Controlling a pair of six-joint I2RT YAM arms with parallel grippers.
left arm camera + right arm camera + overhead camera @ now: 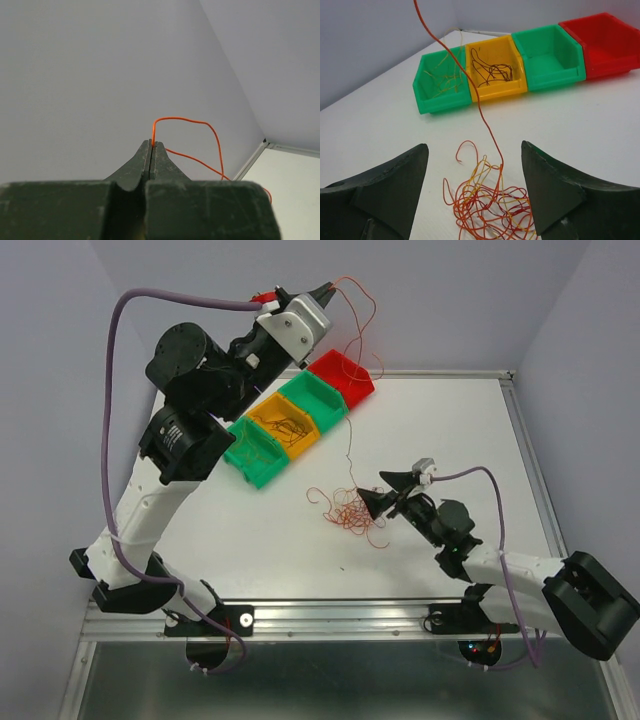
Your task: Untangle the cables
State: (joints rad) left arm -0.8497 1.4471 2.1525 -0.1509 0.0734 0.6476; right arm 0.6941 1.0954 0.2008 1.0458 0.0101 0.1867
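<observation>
The robot's right gripper should close on the lower part (353,479) (499,151) of the rising orange cable, just above the spot where it comes out of the tangle.
A tangle of thin orange, red and yellowish cables (350,512) lies on the white table (450,430). One orange cable (350,445) rises from it to my left gripper (327,287), which is raised above the bins. In the left wrist view that gripper (152,143) is shut on the orange cable (187,120), which loops out of the tips. My right gripper (381,492) hovers low at the right of the tangle. Its fingers stand wide apart in the right wrist view (474,147), with the tangle (490,202) and the rising cable (481,111) between them, untouched.
A row of bins runs diagonally behind the tangle: a red bin (345,390), a green bin (300,388), a yellow bin (300,448) with dark wires, and a green bin (262,475) with yellowish wires (444,75). The table's right edge (528,450) meets the wall.
</observation>
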